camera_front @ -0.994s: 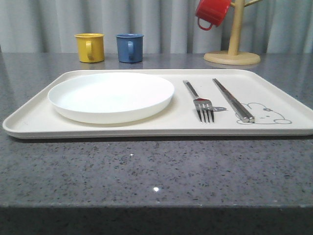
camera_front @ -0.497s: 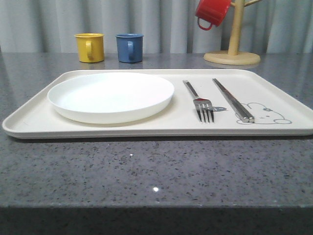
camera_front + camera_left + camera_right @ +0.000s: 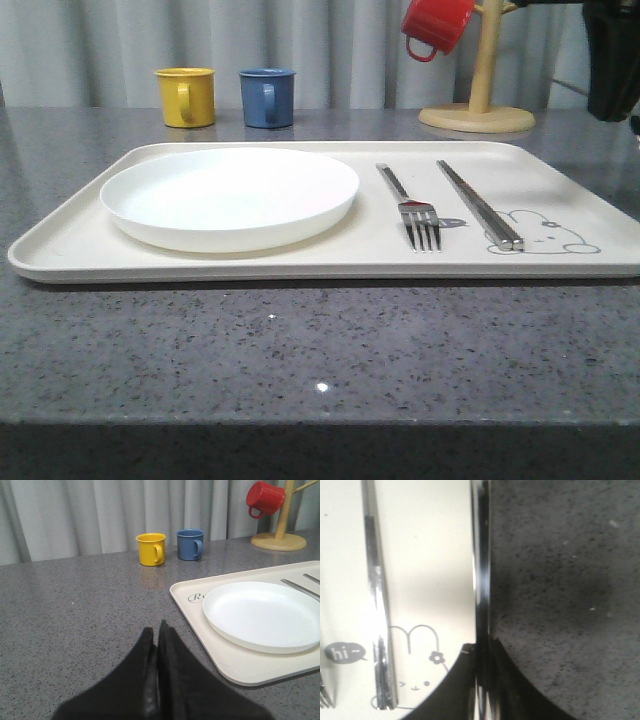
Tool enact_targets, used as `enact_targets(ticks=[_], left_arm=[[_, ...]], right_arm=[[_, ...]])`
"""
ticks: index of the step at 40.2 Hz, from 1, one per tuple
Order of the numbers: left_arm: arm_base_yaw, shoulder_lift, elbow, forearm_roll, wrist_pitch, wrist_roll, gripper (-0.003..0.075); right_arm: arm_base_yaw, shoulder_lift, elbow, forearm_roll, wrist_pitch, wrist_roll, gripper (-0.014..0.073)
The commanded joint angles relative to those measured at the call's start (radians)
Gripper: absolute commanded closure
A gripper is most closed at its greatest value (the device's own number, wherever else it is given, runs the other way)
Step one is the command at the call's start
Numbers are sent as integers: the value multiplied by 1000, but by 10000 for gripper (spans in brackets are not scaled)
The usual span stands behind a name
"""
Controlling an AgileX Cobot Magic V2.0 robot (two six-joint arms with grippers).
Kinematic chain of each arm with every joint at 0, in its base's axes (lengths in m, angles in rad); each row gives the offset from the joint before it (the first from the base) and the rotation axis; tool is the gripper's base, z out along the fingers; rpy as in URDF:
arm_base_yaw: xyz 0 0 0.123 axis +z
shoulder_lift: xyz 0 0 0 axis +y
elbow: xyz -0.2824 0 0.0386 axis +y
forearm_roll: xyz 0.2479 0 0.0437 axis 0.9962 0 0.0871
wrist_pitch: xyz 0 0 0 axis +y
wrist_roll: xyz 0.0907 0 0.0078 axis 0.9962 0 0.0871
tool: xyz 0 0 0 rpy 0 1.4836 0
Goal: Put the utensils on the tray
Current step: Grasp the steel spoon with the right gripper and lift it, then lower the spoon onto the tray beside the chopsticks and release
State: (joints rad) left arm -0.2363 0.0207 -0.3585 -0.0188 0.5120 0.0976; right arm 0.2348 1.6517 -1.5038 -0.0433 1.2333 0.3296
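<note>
The spoon, now hanging over the tray's edge, will be let go by my right gripper by the rabbit drawing, between the chopsticks and the cream tray's side edge (image 3: 562,203) (image 3: 441,609).
The cream tray (image 3: 70,240) holds the white plate (image 3: 230,195), the fork (image 3: 415,210) and the chopsticks (image 3: 480,205) beside its rabbit drawing. In the right wrist view my right gripper (image 3: 481,642) is shut on a slim silver handle, the spoon (image 3: 480,555). It hangs over the tray's (image 3: 430,555) right edge, beside the chopsticks (image 3: 377,605). The spoon's bowl is out of view. My right arm's dark end (image 3: 612,60) hangs high at the right. My left gripper (image 3: 157,632) is shut and holds nothing, over the table left of the tray (image 3: 240,665) and plate (image 3: 265,615).
A yellow mug (image 3: 186,96) and a blue mug (image 3: 267,97) stand behind the tray. A red mug (image 3: 436,25) hangs on the wooden mug tree (image 3: 478,110) at the back right. Grey stone tabletop (image 3: 320,350) lies in front of the tray.
My right arm has come into the front view at the upper right. The plate, fork and chopsticks on the tray have not moved.
</note>
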Motion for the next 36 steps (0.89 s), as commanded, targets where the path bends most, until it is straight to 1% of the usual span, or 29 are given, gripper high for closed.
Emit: enact_targets(ticks=[1, 8, 25, 27, 33, 36], left_arm=[[1, 13, -24, -9, -85, -9, 738], [1, 13, -24, -9, -85, -9, 738], [1, 13, -24, -9, -85, -9, 738], [1, 13, -24, -9, -85, -9, 738], [1, 13, -24, -9, -85, -9, 738], [1, 13, -24, -9, -85, -9, 738]], right_arm=[[3, -12, -23, 8, 40, 18, 660], [3, 40, -23, 55, 16, 18, 660], [3, 104, -23, 70, -24, 19, 654], [3, 104, -23, 72, -36, 19, 629], [3, 104, -23, 72, -46, 19, 509], [3, 104, -23, 72, -46, 19, 471]])
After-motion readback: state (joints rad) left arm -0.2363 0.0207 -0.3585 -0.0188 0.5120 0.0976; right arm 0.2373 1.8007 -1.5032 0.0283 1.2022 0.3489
